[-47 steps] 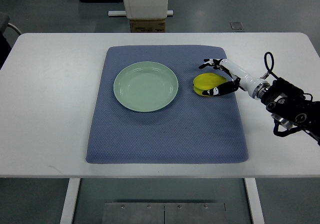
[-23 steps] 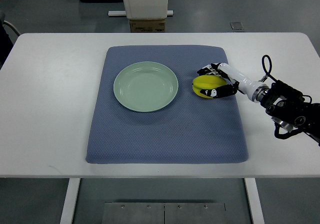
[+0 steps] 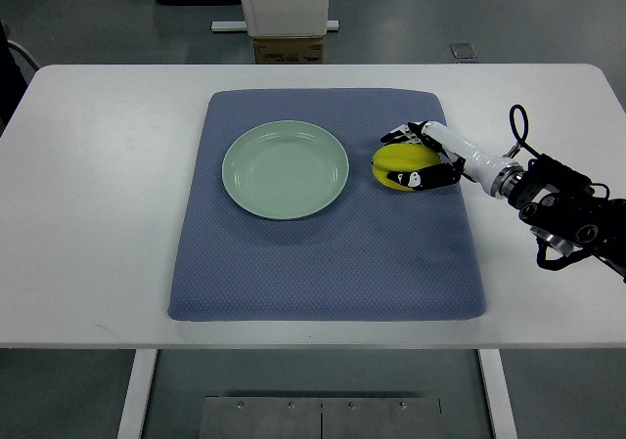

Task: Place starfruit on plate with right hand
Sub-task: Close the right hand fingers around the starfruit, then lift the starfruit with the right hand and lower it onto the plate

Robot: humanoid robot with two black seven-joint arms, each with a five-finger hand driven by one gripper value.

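Next, I release the starfruit from my right gripper on the pale green plate, just off its middle (image 3: 305, 168) toward my arm. The starfruit still rests on the blue mat.
A yellow starfruit (image 3: 398, 161) lies on the blue mat (image 3: 328, 263), just right of the pale green plate (image 3: 285, 169), which holds nothing. My right hand (image 3: 415, 155) comes in from the right edge and wraps the fruit. Its upper fingers (image 3: 404, 131) curl over the far side and the thumb (image 3: 423, 178) presses the near side. The fruit still rests on the mat, a small gap from the plate's rim.
The mat covers the middle of a white table (image 3: 88, 214). The right forearm (image 3: 562, 209) with its black cable loop lies over the table's right side. A white machine base and a cardboard box (image 3: 288, 48) stand beyond the far edge.
My right hand has slid a little left and closed further around the starfruit, nudging it slightly toward the plate. The plate has not moved.
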